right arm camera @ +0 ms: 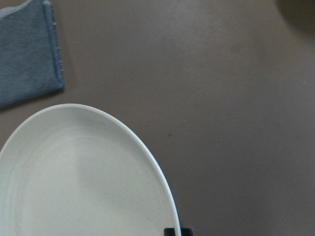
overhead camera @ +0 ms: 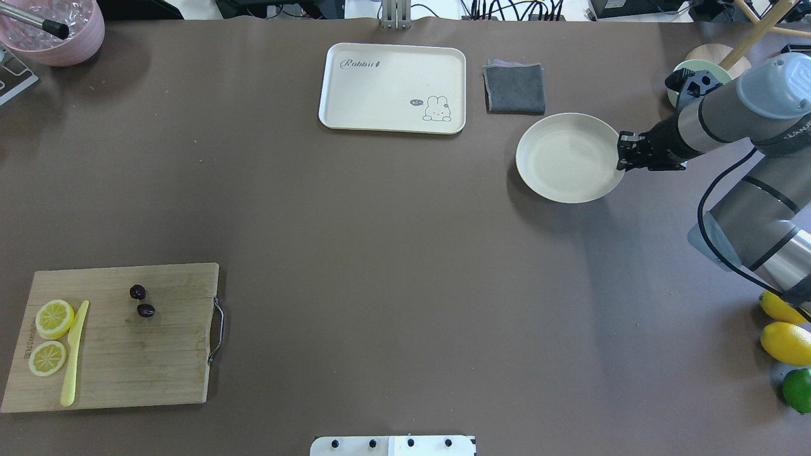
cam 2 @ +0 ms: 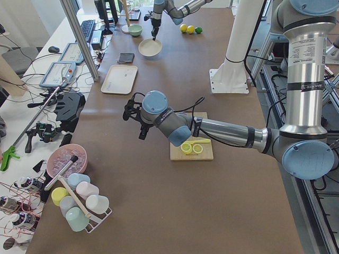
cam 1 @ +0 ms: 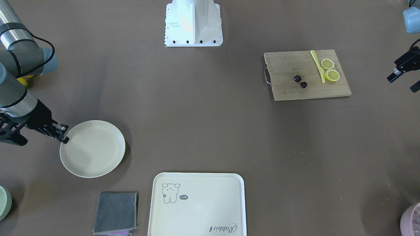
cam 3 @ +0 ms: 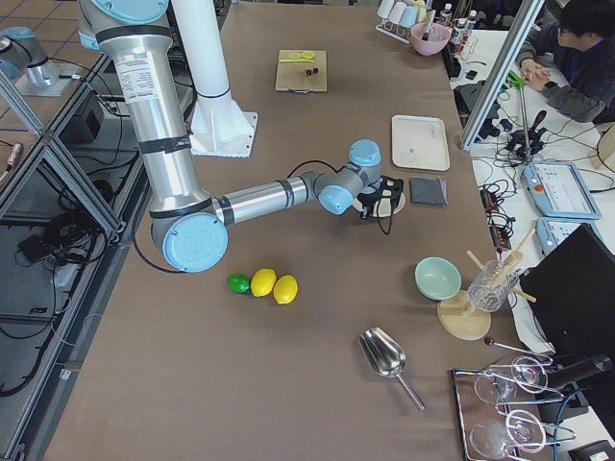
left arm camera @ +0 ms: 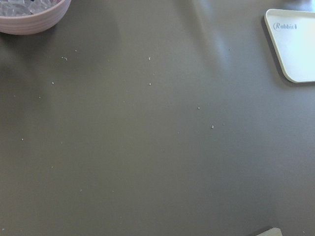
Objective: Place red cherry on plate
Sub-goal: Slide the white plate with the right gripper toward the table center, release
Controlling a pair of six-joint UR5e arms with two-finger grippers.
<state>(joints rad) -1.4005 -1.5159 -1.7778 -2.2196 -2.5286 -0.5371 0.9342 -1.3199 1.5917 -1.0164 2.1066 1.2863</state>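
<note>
I should let go of the plate with my right gripper on the bare table (cam 1: 209, 102) between the white stand and the cream tray.
The red cherry (cam 1: 297, 78) (overhead camera: 137, 292), two tiny dark fruits, lies on a wooden cutting board (cam 1: 288, 91) (overhead camera: 165, 361) beside two lemon slices (cam 1: 332, 75) and a yellow knife (cam 1: 318, 65). Far across the table is the round cream plate (cam 1: 95, 154) (overhead camera: 564, 164) (right arm camera: 74, 182). My right gripper (cam 1: 64, 134) (overhead camera: 622, 154) is shut on the plate's rim on the side away from the board. My left gripper (cam 1: 403, 83) hangs open and empty in the air beyond the board's outer end. Its wrist view shows mostly bare table.
A cream tray with a drawing (overhead camera: 380, 88) and a folded grey cloth (overhead camera: 514, 87) lie at the far edge. A pink bowl (overhead camera: 57, 31) sits at the far left corner. Two lemons (overhead camera: 785, 342) and a lime (overhead camera: 797, 389) lie by the right arm.
</note>
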